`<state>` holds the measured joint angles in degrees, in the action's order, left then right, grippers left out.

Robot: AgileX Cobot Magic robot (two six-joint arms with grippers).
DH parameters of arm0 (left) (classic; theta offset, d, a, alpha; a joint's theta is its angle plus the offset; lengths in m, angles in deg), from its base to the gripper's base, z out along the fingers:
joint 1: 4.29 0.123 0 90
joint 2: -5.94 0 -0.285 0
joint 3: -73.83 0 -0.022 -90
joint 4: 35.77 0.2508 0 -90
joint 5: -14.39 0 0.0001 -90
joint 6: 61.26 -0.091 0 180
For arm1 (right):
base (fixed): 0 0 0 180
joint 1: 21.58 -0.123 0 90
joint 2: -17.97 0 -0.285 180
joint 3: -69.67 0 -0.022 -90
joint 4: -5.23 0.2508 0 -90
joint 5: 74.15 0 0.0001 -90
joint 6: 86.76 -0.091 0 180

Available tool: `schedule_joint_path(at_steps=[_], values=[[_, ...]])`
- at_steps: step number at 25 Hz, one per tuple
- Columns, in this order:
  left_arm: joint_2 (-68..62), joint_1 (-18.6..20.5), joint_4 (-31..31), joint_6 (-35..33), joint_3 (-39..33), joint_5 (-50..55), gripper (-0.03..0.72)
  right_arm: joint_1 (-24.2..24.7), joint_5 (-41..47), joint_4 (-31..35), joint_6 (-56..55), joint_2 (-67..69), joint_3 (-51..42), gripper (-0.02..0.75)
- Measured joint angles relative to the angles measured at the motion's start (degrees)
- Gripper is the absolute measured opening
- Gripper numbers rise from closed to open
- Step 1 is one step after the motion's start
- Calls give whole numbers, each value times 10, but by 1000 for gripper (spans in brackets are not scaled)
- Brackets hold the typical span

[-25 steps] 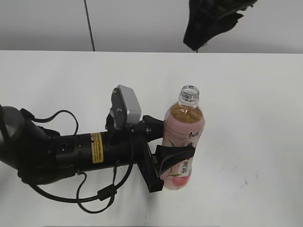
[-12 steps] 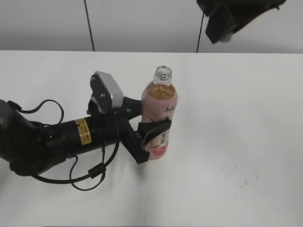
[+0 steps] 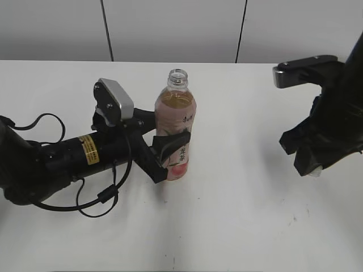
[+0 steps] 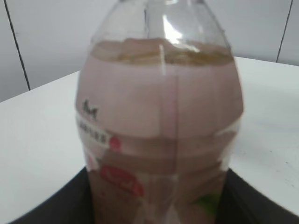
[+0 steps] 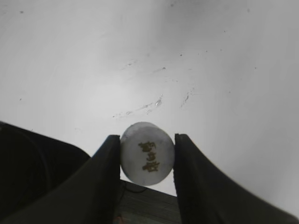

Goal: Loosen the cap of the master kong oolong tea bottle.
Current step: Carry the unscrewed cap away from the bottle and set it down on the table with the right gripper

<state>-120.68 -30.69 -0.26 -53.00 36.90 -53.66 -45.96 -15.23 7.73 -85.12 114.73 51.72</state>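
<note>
The cap, now held low over the table, will go down flat from my right gripper on the white table (image 3: 287,202) (image 5: 162,73) next to the faint scuff marks.
The master kong oolong tea bottle (image 3: 174,133) stands upright left of the table's middle, its neck open with no cap on it. It fills the left wrist view (image 4: 159,130). My left gripper (image 3: 170,152) is shut on the bottle's lower body from the left. My right gripper (image 3: 315,170) hangs low over the table at the right and is shut on the cap (image 5: 147,153), a white round cap with a small dark logo, held between the two dark fingers (image 5: 146,161). A bit of white cap shows under the right gripper in the exterior view.
The white table (image 3: 238,226) has faint scuff marks (image 5: 154,102) under the right gripper. A grey panelled wall (image 3: 170,28) runs behind the far edge. The left arm's cables (image 3: 96,198) loop on the table.
My left gripper has carried the bottle left and away from the camera. My right arm has come down from the top edge to just above the table at the right.
</note>
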Motion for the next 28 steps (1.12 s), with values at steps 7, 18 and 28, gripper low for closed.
schedule_joint_path(at_steps=[7,18,28], values=[[0,1,14,-4,0,-2,380,50,-77,19,-1,67,-40,266],[2,2,0,-4,-29,-23,379,50,-139,61,-1,158,-41,292],[2,2,-2,-4,-34,-28,379,50,-144,68,-3,158,-41,548]])
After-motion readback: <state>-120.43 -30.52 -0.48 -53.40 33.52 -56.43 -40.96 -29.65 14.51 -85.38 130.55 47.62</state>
